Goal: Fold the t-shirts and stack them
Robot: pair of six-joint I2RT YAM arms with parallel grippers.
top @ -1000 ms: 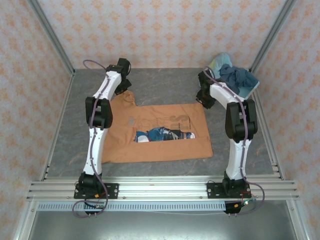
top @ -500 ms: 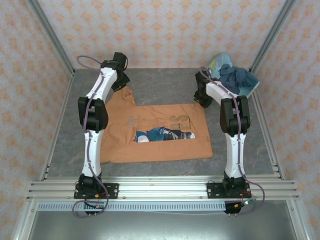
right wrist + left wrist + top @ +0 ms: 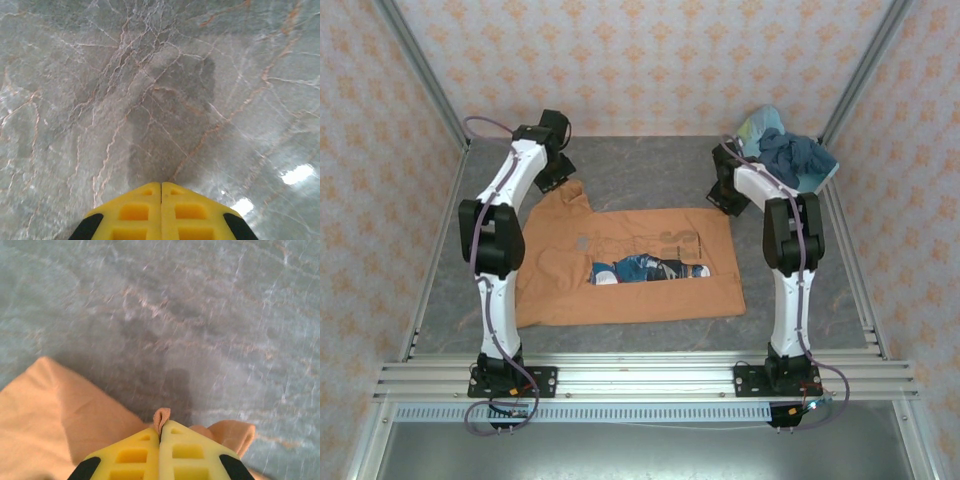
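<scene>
The robot's right gripper needs to carry the stitched hem corner at the shirt's side edge (image 3: 739,282), just beyond the dark end of the chest print, back toward its own base before letting go.
The orange-tan t-shirt (image 3: 640,300) lies mid-table, its near side folded in over part of the blue-and-dark chest print (image 3: 646,268). My left gripper (image 3: 556,178) is at the shirt's far left sleeve, shut on a small fold of orange cloth (image 3: 161,418) that pokes out between the yellow fingertips (image 3: 145,437). My right gripper (image 3: 726,203) sits at the shirt's far right corner. In the right wrist view it (image 3: 161,184) is shut, with bare marbled table ahead and the shirt's corner held out of sight between the pads. The dusty blue and pale blue t-shirts (image 3: 792,157) are heaped at the far right.
The heap of blue shirts rests in a light-blue basket (image 3: 756,124) in the far right corner. Metal frame posts and patterned walls enclose the grey marbled table (image 3: 650,175). An aluminium rail (image 3: 640,375) runs along the near edge.
My left arm has swung outward to the left, drawing the sleeve and the shirt's left side a little that way. The right arm has barely shifted.
</scene>
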